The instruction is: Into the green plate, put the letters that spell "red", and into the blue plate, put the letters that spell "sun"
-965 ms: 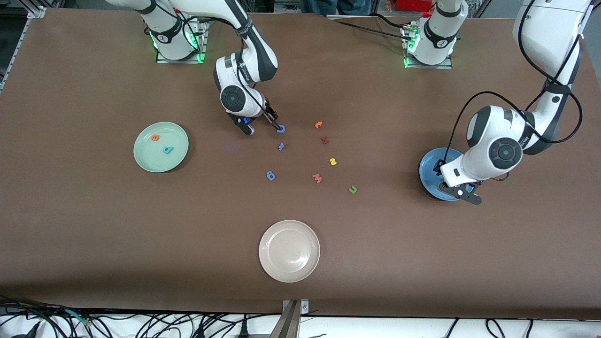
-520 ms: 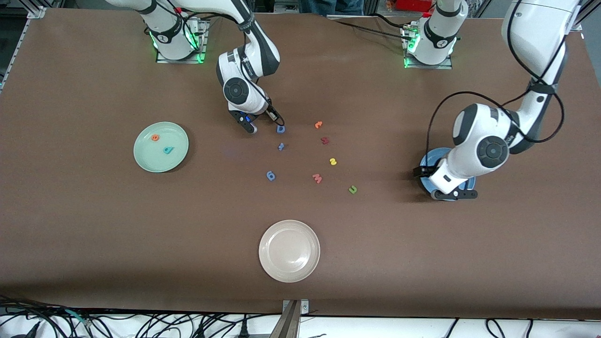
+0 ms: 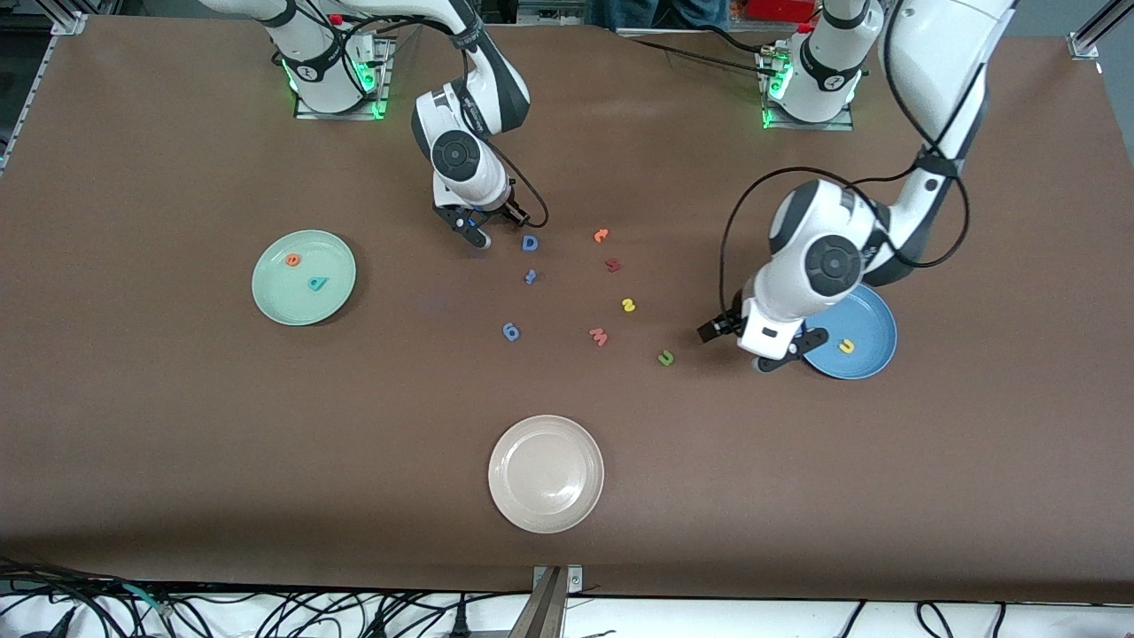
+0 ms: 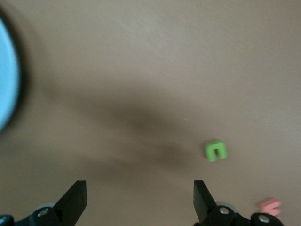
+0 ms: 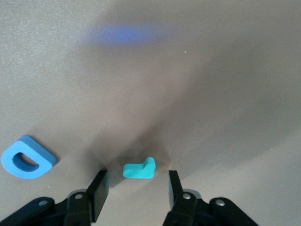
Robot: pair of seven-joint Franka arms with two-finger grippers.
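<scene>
My left gripper should go to the green "n" next and close across its legs [image 3: 666,360] [image 4: 217,154], because the blue plate still needs this letter for "sun".
The green plate [image 3: 282,297] holds the orange "e" [image 3: 292,260] and the teal "d" [image 3: 317,283]. The small teal "r" [image 3: 530,276] lies on the table; in the right wrist view the "r" [image 5: 139,169] sits just ahead of my open right gripper [image 5: 136,181]. That right gripper [image 3: 496,226] hovers beside the blue capital D [image 3: 530,242]. The blue plate [image 3: 873,323] holds the yellow "u" [image 3: 847,346]. My left gripper [image 3: 760,347] is wide open and empty beside that plate, with the green "n" [image 3: 665,357] ahead of it. The yellow "s" [image 3: 628,305] lies on the table.
A pink "w" [image 3: 599,337], a dark red letter [image 3: 612,264], an orange letter [image 3: 601,235] and a blue letter [image 3: 510,331] lie among the task letters. A white plate [image 3: 546,473] stands nearest the front camera.
The left arm swung off the blue plate toward the green "n", its gripper opened and the yellow "u" now shows in the plate. The right gripper stayed almost still beside the blue D.
</scene>
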